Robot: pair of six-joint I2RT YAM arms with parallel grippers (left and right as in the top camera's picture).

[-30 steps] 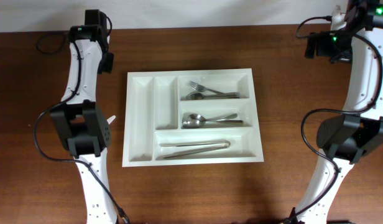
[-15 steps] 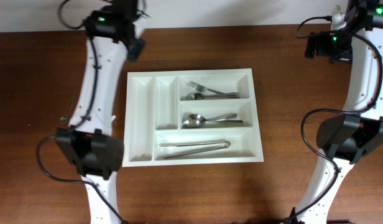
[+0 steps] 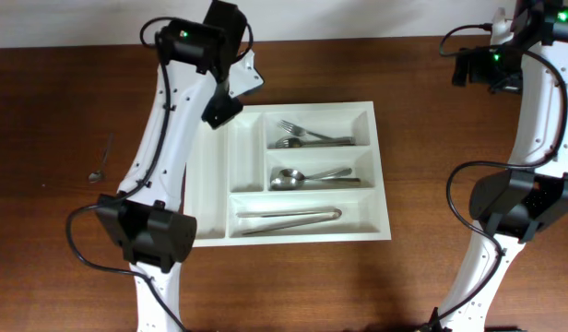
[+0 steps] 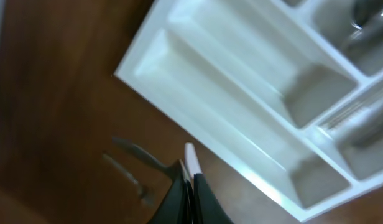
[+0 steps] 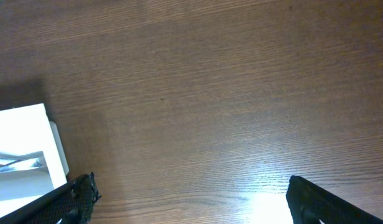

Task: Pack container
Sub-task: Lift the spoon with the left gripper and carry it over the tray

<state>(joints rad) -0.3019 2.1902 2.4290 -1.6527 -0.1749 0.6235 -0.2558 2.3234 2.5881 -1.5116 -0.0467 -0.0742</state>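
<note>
Next, my left gripper releases the slim metal utensil in the bare narrow compartment (image 3: 208, 155) (image 4: 209, 102) that is farthest from the forks, toward the far end of that compartment.
The white cutlery tray (image 3: 381, 166) lies mid-table. It holds forks (image 3: 312, 137), spoons (image 3: 312, 176) and tongs (image 3: 289, 219); its two narrow upright compartments (image 3: 227, 152) are bare. My left gripper (image 3: 221, 108) hangs over the tray's far left corner. In the left wrist view the jaws (image 4: 190, 180) are shut on a thin piece (image 4: 190, 155), high above the tray's left edge (image 4: 179, 99); I cannot tell what the piece is. My right gripper (image 3: 478, 66) is open and empty (image 5: 194, 205) over bare wood at the far right.
A small metal spoon (image 3: 100, 162) lies on the table left of the tray; it shows blurred in the left wrist view (image 4: 138, 158). The tray's corner shows in the right wrist view (image 5: 30, 143). Both arm bases stand near the front edge.
My left arm has swung from low at the tray's left up and over to the tray's far left corner, with a thin piece in its jaws. The small spoon is uncovered. The right arm has not moved.
</note>
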